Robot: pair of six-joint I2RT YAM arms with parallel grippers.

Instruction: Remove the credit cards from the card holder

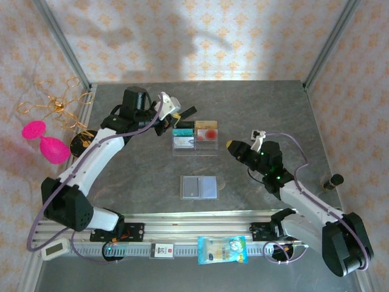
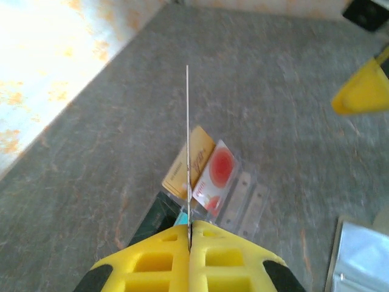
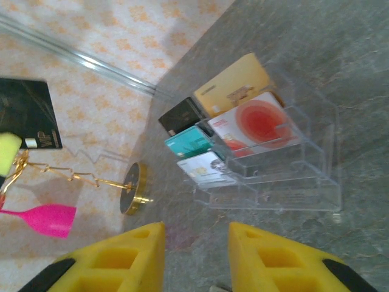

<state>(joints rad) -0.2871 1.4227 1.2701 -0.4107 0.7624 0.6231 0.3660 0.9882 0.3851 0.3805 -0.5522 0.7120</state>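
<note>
Next, I let go of the black credit card with my left gripper in the acrylic tray's back slot point(image 1: 183, 124) point(image 2: 157, 215) behind the teal card.
The card holder point(image 1: 199, 187) lies open and flat on the table between the two arms; its clear pocket edge shows in the left wrist view point(image 2: 361, 261). My left gripper point(image 1: 176, 115) point(image 2: 189, 228) is shut on a black credit card point(image 1: 189, 111), edge-on in its own camera point(image 2: 187, 146), above the clear acrylic tray point(image 1: 196, 148). In the tray stand a tan card point(image 3: 234, 85), a red-and-white card point(image 3: 255, 125), a black one point(image 3: 181, 115), a teal one point(image 3: 193, 141) and a pale grey one point(image 3: 206, 167). My right gripper point(image 1: 230, 145) point(image 3: 196, 228) hangs open, with nothing in it, just right of the tray.
A pink goblet point(image 1: 45, 141) and a gold wire stand point(image 1: 58, 106) sit at the left edge. A snack packet point(image 1: 222, 249) and a small white device point(image 1: 51, 249) lie by the near rail. A small black cylinder point(image 1: 333, 180) is at the right. Metal frame posts bound the back corners.
</note>
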